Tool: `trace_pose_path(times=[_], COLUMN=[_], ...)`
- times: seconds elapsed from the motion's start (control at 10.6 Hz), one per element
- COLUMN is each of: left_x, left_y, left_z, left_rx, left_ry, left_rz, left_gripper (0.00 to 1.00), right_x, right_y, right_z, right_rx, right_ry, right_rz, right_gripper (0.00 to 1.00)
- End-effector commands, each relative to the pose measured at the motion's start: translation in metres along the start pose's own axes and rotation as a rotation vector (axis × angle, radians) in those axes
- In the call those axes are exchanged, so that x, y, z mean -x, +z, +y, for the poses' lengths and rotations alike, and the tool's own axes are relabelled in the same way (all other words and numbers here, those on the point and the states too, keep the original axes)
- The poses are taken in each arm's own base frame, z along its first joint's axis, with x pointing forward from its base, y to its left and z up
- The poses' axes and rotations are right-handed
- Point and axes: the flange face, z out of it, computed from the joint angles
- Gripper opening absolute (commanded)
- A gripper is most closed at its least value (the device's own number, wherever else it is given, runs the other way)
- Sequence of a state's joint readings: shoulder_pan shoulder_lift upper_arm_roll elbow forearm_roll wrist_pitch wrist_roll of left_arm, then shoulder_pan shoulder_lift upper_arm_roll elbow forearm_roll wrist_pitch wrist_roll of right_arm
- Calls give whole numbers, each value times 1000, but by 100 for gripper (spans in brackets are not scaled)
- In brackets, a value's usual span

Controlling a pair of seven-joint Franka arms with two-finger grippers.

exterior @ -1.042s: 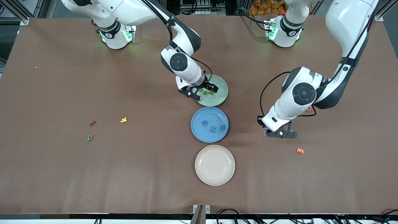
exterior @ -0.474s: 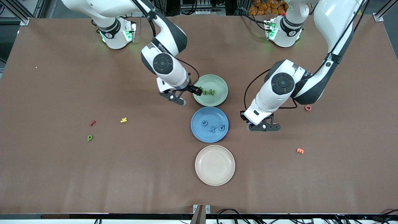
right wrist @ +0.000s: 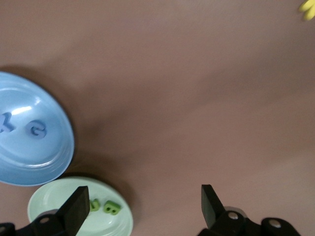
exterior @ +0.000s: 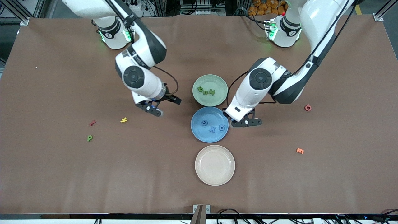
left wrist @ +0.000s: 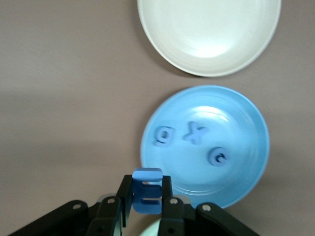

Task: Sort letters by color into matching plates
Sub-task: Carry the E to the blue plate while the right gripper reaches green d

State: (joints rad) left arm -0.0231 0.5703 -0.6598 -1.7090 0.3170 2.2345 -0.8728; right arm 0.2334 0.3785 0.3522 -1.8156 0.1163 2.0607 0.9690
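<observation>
My left gripper is to set the blue letter E, now just short of the blue plate, down beside the round letter on the blue plate (exterior: pixel 208 117) (left wrist: pixel 206 173), toward the green plate.
The pale green plate (exterior: pixel 214 81) holds three green letters (exterior: pixel 206 91). Nearer the front camera, the blue plate (exterior: pixel 208 113) holds three blue letters (exterior: pixel 212 128). My left gripper (exterior: pixel 246 122) hangs at the blue plate's rim on the side toward the left arm's end. In the left wrist view this gripper (left wrist: pixel 146 189) is shut on a blue letter E (left wrist: pixel 147 197), just short of the blue plate (left wrist: pixel 236 123). My right gripper (exterior: pixel 164 105) is open and empty over bare table beside the green plate (right wrist: pixel 59 194). A lone green letter P (exterior: pixel 90 138) lies toward the right arm's end.
A cream plate (exterior: pixel 215 165) sits nearest the front camera, in line with the other two plates. A yellow letter (exterior: pixel 123 119) and a red letter (exterior: pixel 92 123) lie near the green P. Another red letter (exterior: pixel 307 107) and an orange letter (exterior: pixel 299 151) lie toward the left arm's end.
My right gripper has drawn away from the green plate toward the right arm's end, leaving three green letters there. My left gripper has travelled to the blue plate's rim, still shut.
</observation>
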Motion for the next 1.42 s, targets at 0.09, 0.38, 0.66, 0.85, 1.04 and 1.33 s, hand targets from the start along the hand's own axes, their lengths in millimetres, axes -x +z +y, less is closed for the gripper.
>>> trace_pose_path(times=[0.09, 0.38, 0.66, 0.85, 1.04, 1.33], left_x=[11, 15, 20, 22, 20, 19], left_y=[31, 41, 53, 55, 54, 53], left_z=[63, 66, 70, 71, 71, 70], left_rx=[57, 44, 35, 33, 32, 31], left_ry=[-52, -49, -40, -38, -44, -45], left_rz=[-29, -32, -31, -32, -29, -25], left_gripper=[0, 0, 0, 0, 67, 100], right_x=[-49, -97, -162, -189, -215, -252], right_y=[-51, -75, -97, -104, -103, -85], right_z=[72, 123, 197, 233, 266, 306], right_rx=[100, 110, 99, 86, 90, 109], right_ry=[-120, -218, -358, -422, -465, -551], right_rz=[43, 79, 123, 153, 186, 228], right_gripper=[100, 100, 100, 100, 100, 100])
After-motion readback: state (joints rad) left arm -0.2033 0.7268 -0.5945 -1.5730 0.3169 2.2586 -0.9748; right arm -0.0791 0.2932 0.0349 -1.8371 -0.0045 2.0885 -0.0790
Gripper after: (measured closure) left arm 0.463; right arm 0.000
